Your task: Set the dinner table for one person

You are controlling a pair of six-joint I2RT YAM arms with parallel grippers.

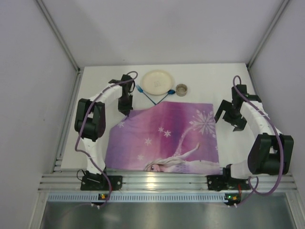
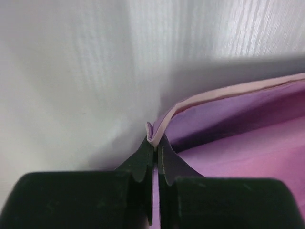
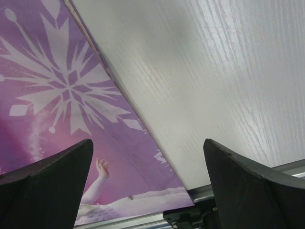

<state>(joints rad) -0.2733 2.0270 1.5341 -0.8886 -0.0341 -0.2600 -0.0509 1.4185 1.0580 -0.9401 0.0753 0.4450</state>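
Note:
The mat's far corner is folded in, so next my left gripper opens, pinches the mat inside its pale hem [image 1: 126, 122], and smooths it flat before the plate goes on.
The white dinner table [image 1: 97, 78] carries a purple snowflake mat [image 1: 164, 138] in its middle. My left gripper [image 1: 127, 109] is shut on the mat's far left corner. In the left wrist view the gripper [image 2: 155, 145] pinches the folded pale hem of the mat [image 2: 238, 138], lifted a little off the table [image 2: 71, 71]. My right gripper [image 1: 229, 119] is open and empty, just right of the mat's far right corner. In the right wrist view the gripper [image 3: 147, 157] hangs over the mat's right edge [image 3: 62, 95] and the bare table [image 3: 200, 71].
A cream plate [image 1: 157, 81] and a small metal cup [image 1: 181, 89] stand behind the mat. Blue-handled cutlery [image 1: 151, 98] lies between the plate and the mat. The ribbed aluminium rail [image 1: 157, 180] runs along the near edge. Grey walls close in on both sides.

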